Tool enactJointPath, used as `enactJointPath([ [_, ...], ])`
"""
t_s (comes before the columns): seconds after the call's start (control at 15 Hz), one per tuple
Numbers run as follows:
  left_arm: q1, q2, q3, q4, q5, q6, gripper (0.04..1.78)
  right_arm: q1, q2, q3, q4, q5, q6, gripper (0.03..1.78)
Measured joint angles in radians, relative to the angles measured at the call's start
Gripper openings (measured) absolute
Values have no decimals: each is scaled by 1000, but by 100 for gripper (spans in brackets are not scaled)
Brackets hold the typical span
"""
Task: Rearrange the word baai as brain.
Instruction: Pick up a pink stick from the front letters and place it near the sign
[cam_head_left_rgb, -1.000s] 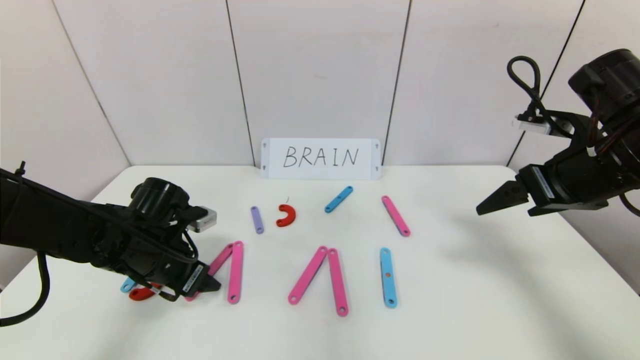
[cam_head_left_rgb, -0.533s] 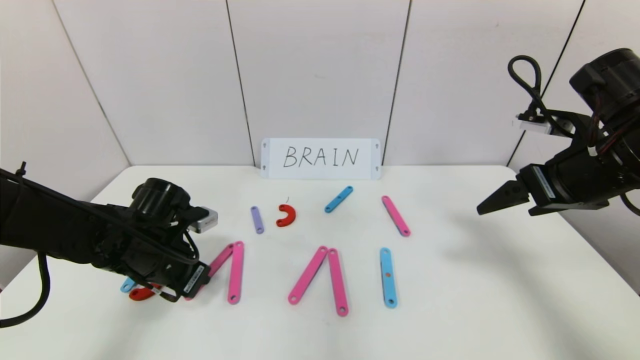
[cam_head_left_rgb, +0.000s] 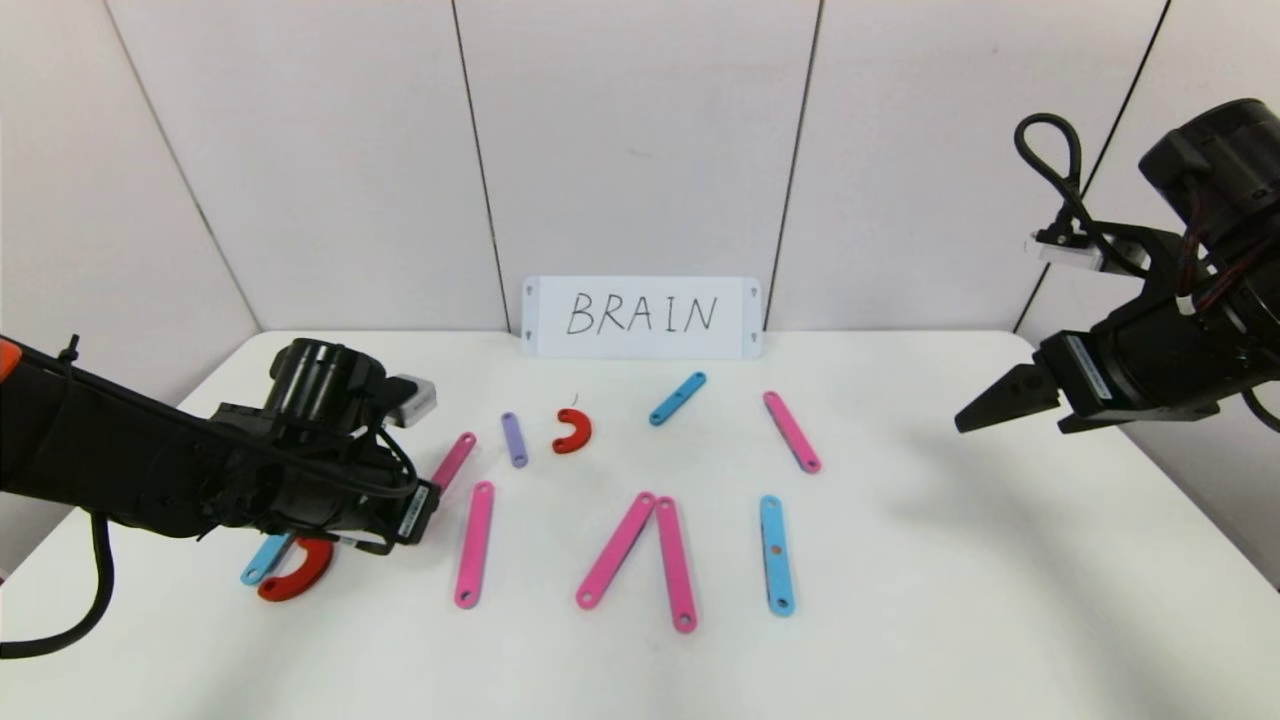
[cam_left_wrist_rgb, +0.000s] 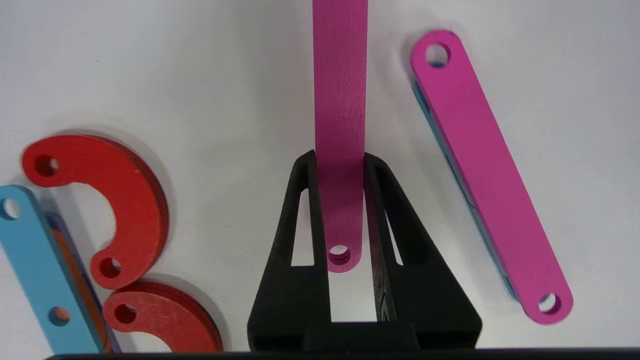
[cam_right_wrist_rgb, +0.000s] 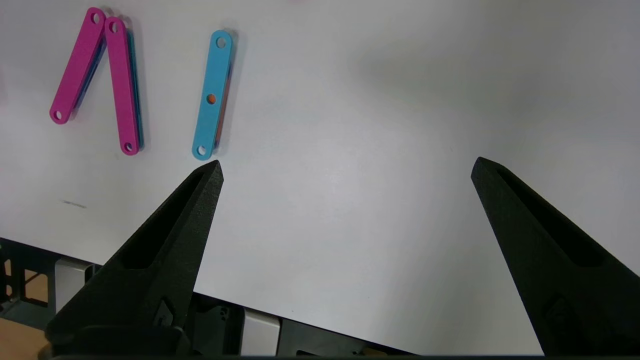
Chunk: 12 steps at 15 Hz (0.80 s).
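Note:
My left gripper has the pink piece, held off the table at the front. It will let go of it on the table (cam_head_left_rgb: 415, 418) next to the purple piece, facing away from the back red curve.
My left gripper (cam_left_wrist_rgb: 340, 160) is shut on one end of a pink strip (cam_head_left_rgb: 453, 460) and holds it off the table at the front left; the strip also shows in the left wrist view (cam_left_wrist_rgb: 340, 100). Beside it lie another pink strip (cam_head_left_rgb: 473, 543), a red curve (cam_head_left_rgb: 297, 576) and a blue strip (cam_head_left_rgb: 264, 560). Two pink strips (cam_head_left_rgb: 640, 555) form an A at the middle front, with a blue strip (cam_head_left_rgb: 775, 553) to their right. Farther back lie a purple strip (cam_head_left_rgb: 514, 440), a red curve (cam_head_left_rgb: 573, 431), a blue strip (cam_head_left_rgb: 677, 398) and a pink strip (cam_head_left_rgb: 791, 431). My right gripper (cam_right_wrist_rgb: 345, 167) is open, raised at the right.
A white card (cam_head_left_rgb: 641, 317) with BRAIN handwritten in black stands against the back wall. The white table (cam_head_left_rgb: 950, 560) has bare room on its right half. Its front edge shows in the right wrist view (cam_right_wrist_rgb: 300, 320).
My left gripper has lifted the pink strip away from its neighbour and carried it back and to the right. The red curve and blue strip beneath the arm now show. The right arm has not moved.

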<state>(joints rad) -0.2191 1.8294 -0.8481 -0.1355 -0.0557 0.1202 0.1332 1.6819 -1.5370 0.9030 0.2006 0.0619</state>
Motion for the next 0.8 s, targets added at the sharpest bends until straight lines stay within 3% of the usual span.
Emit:
enactJointPath([
  [0.33,4,24,-52,-103,136,-127,27,1,0,3,0,-1,-2,174],
  [0.6,17,98,-190,-117,232,-287,27,4,-1,8,0,-1,-4,174],
  [0.8,52,176,-312,-104,262,-316,27,4,-3,10,0,-2,-4,174],
])
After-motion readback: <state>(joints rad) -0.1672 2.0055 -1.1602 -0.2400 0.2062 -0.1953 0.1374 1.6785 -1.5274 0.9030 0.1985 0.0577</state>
